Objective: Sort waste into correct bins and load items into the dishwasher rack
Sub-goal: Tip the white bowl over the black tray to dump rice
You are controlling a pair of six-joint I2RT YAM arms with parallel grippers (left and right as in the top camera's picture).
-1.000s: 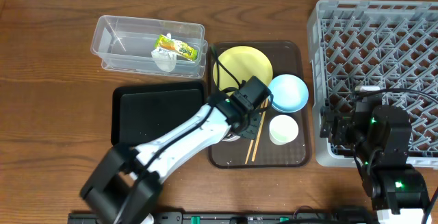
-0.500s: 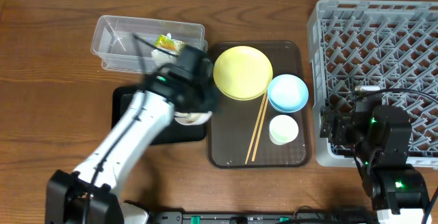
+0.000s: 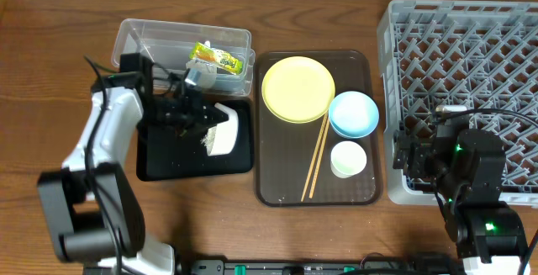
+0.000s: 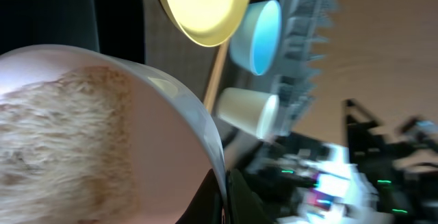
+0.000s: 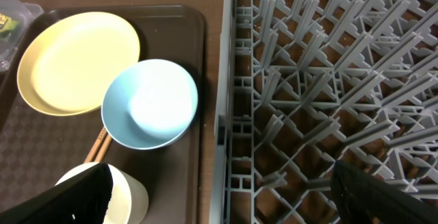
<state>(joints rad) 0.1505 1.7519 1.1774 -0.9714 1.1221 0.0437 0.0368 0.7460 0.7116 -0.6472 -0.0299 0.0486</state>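
The robot's left gripper will release the white bowl on the brown tray (image 3: 287,157) (image 4: 182,80) between the chopsticks and the black tray. The bowl is now held tipped over the black tray.
My left gripper (image 3: 208,120) is shut on the rim of the white bowl (image 3: 224,129) and holds it tipped on its side over the black tray (image 3: 160,161). White rice-like crumbs (image 3: 204,143) lie under its mouth. In the left wrist view the jaws (image 4: 226,198) pinch the bowl's rim (image 4: 198,125), with rice (image 4: 48,135) stuck inside. The clear tub (image 3: 147,48) holds the snack wrapper (image 3: 215,56) and the white scrap (image 3: 200,75). The yellow plate (image 3: 298,88), blue bowl (image 3: 353,113), pale cup (image 3: 348,159) and chopsticks (image 3: 316,156) sit on the brown tray (image 3: 273,193). My right gripper (image 5: 226,191) is open over the dishwasher rack's left edge (image 5: 226,125).
The grey rack (image 3: 471,56) fills the right side of the table. The right arm (image 3: 466,170) sits over its front left corner. The brown serving tray lies between the black tray and the rack. Bare wooden table (image 3: 59,73) lies at the left.
My left arm carried the white bowl from the brown tray leftwards over the black tray and tipped it on its side. Crumbs now lie on the black tray. The right arm has not moved.
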